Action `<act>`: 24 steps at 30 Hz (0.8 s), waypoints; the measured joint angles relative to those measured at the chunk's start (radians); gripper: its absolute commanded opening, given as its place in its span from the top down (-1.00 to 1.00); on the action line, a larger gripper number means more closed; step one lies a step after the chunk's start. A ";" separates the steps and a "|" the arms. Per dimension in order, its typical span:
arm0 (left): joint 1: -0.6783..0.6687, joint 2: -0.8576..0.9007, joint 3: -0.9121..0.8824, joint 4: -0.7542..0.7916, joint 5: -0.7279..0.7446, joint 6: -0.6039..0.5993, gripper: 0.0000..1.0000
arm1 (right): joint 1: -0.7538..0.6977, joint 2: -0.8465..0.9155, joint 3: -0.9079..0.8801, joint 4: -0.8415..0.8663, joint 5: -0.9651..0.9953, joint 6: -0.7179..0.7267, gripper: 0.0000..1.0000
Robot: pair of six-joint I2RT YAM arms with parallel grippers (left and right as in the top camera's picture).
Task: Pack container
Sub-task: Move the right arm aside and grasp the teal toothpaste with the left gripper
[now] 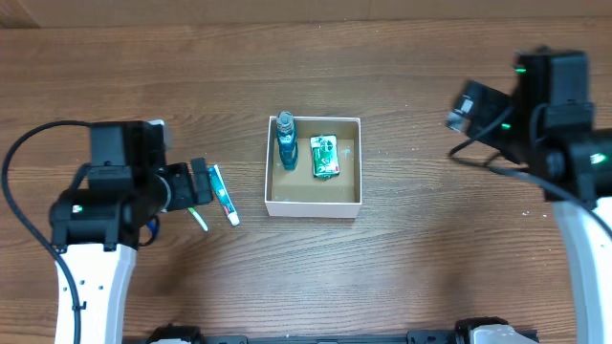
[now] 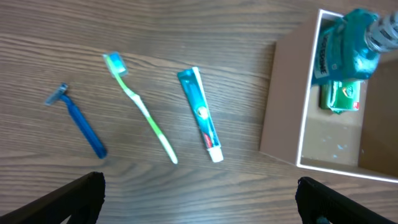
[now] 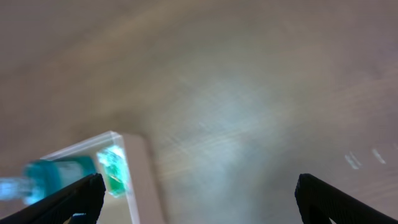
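My left gripper is due next at the middle of the teal toothpaste tube (image 1: 224, 197) (image 2: 204, 117) beside the container. It should close there.
The container (image 1: 313, 206), a white-walled square box with a tan floor, sits at the table's middle. It holds a teal bottle (image 1: 286, 141) and a green packet (image 1: 326, 156). A teal toothpaste tube (image 1: 225, 194) lies left of it. In the left wrist view, a blue razor (image 2: 78, 121), a green toothbrush (image 2: 140, 109) and the tube (image 2: 202, 116) lie side by side, left of the container (image 2: 283, 99). My left gripper (image 2: 199, 199) is open and empty above them (image 1: 198, 183). My right gripper (image 3: 199, 199) is open and empty, raised right of the container (image 3: 142, 180).
The toothbrush tip (image 1: 199, 219) and razor (image 1: 150, 227) are mostly hidden under my left arm in the overhead view. The right wrist view is blurred. Bare wooden table lies around the container.
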State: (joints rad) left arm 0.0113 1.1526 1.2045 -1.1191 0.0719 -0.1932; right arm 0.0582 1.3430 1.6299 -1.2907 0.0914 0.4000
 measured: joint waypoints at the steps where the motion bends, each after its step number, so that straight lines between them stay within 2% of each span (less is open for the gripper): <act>1: -0.037 0.002 0.000 0.000 -0.006 -0.024 -1.00 | -0.048 0.009 -0.005 -0.026 -0.021 -0.009 -1.00; 4: -0.128 0.061 0.002 -0.006 -0.023 -0.129 -1.00 | -0.176 0.029 -0.037 -0.083 -0.089 -0.046 -1.00; 7: -0.134 0.193 0.003 -0.021 -0.015 -0.224 -1.00 | -0.237 0.029 -0.077 -0.098 -0.138 -0.083 -1.00; 14: -0.134 0.499 0.003 0.049 0.038 -0.328 -1.00 | -0.241 0.029 -0.095 -0.082 -0.189 -0.114 -1.00; 18: -0.134 0.649 0.003 0.084 0.045 -0.356 -1.00 | -0.241 0.029 -0.095 -0.082 -0.192 -0.117 -1.00; 24: -0.134 0.744 0.003 0.142 0.044 -0.359 -1.00 | -0.241 0.029 -0.095 -0.081 -0.192 -0.124 -1.00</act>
State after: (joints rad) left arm -0.1230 1.8969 1.2076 -0.9768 0.1162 -0.5522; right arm -0.1833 1.3720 1.5349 -1.3720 -0.1009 0.2756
